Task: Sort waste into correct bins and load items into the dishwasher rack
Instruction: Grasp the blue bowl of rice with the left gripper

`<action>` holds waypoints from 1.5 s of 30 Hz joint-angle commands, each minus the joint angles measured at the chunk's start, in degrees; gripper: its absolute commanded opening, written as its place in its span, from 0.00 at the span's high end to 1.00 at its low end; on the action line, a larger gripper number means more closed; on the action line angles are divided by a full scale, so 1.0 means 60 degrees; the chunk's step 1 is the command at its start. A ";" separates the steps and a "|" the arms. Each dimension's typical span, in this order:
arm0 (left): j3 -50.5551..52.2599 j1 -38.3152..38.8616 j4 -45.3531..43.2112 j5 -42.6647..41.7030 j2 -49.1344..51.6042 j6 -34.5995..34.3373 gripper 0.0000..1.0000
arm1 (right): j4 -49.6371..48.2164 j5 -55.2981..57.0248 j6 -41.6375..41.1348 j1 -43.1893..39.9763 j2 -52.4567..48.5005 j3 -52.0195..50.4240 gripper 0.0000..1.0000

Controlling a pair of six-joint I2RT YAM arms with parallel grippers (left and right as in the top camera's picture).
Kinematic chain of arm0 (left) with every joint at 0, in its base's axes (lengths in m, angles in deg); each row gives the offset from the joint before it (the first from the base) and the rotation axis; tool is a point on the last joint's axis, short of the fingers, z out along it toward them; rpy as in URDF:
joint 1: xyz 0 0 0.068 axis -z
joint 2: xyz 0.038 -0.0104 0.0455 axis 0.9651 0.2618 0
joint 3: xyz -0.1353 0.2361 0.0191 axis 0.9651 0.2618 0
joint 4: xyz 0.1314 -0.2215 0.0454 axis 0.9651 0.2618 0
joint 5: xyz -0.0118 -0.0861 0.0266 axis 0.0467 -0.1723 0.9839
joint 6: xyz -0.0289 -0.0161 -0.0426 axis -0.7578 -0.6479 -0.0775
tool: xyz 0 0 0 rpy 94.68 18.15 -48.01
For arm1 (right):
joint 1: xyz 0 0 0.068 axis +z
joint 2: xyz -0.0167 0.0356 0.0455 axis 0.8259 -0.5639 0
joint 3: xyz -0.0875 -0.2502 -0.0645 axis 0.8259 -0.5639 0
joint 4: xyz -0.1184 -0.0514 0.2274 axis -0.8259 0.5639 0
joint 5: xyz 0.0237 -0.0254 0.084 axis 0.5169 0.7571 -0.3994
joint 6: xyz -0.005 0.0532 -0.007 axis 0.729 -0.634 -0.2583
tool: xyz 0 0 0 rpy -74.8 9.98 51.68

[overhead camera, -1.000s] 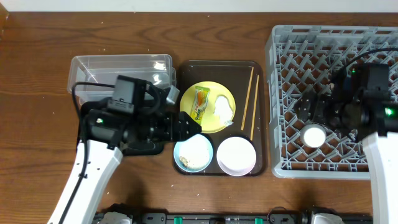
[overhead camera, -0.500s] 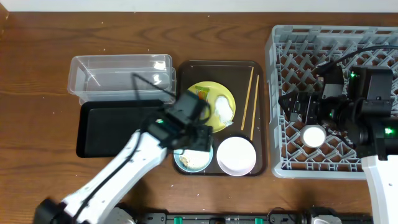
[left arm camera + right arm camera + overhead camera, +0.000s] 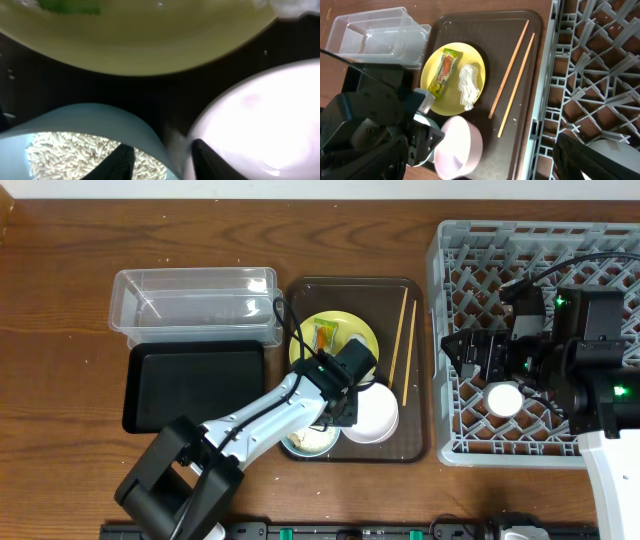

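The white-pinkish bowl is leaning tilted on the left gripper's finger, so the left gripper needs to open to release that bowl, then pinch only the light-blue bowl's rim (image 3: 152,141).
My left gripper (image 3: 345,398) is down on the brown serving tray, between the light-blue bowl (image 3: 303,443) and the white-pinkish bowl (image 3: 375,415). In the left wrist view it (image 3: 165,162) is open. One finger is over the rice grains (image 3: 65,150) inside the blue bowl (image 3: 100,117). The other is against the pink bowl (image 3: 260,115), which is tilted (image 3: 457,150). The yellow plate (image 3: 335,355) holds the snack wrapper (image 3: 323,337) and the white scrap (image 3: 469,87). Two chopsticks (image 3: 402,340) lie beside it. My right gripper (image 3: 468,350) is open and empty over the dishwasher rack (image 3: 530,250), near the white cup (image 3: 505,398).
The clear tub (image 3: 190,300) and black tray (image 3: 180,380) sit left of the brown serving tray (image 3: 415,448). My left arm crosses the table's front toward the bowls. The rack fills the right side.
My left gripper moved right and came down between the two bowls. The pink bowl shifted up and left and tipped. My right gripper edged slightly left over the rack.
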 commanded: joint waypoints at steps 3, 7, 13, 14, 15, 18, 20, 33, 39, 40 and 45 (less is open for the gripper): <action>0.0073 -0.0015 0.0000 0.0503 0.0022 -0.0277 0.63 | 0.0018 -0.0106 0.0102 0.0106 0.0004 0.0149 0.09; 0.0007 -0.0015 0.0109 0.0474 -0.0186 -0.0277 0.61 | 0.0076 -0.0084 0.0102 0.0106 0.0007 0.0149 0.09; -0.0102 -0.0033 0.0310 0.0474 -0.0911 -0.0273 0.54 | 0.0109 0.0007 0.0106 0.0106 0.0007 0.0149 0.09; -0.0102 -0.0033 0.0321 0.0474 -0.1027 -0.0273 0.52 | 0.0109 0.0011 0.0102 0.0106 0.0007 0.0149 0.08; -0.0102 -0.0033 0.0310 0.0484 -0.1133 -0.0273 0.50 | 0.0109 0.0029 0.0102 0.0106 0.0007 0.0149 0.08; -0.0102 -0.0033 0.0237 0.1024 -0.1319 -0.0277 0.46 | 0.0102 0.0073 0.0102 0.0106 0.0007 0.0149 0.08; -0.0098 -0.0033 0.0197 0.1581 -0.1304 -0.0277 0.43 | 0.0098 0.0073 0.0102 0.0106 0.0004 0.0149 0.08; -0.0102 -0.0022 -0.0317 0.1541 0.0000 -0.0266 0.44 | 0.0255 0.0069 0.0102 0.0106 0.0004 0.0149 0.08; -0.0106 -0.0022 -0.0299 0.0721 -0.0018 -0.0189 0.44 | 0.0259 0.0069 0.0102 0.0106 0.0007 0.0149 0.07; -0.0106 -0.0022 -0.0299 0.0670 -0.0022 -0.0160 0.44 | 0.0262 0.0073 0.0102 0.0106 0.0007 0.0149 0.08; -0.0102 -0.0022 -0.0193 0.0601 -0.0022 -0.0124 0.69 | 0.0248 0.0073 0.0102 0.0106 0.0004 0.0149 0.07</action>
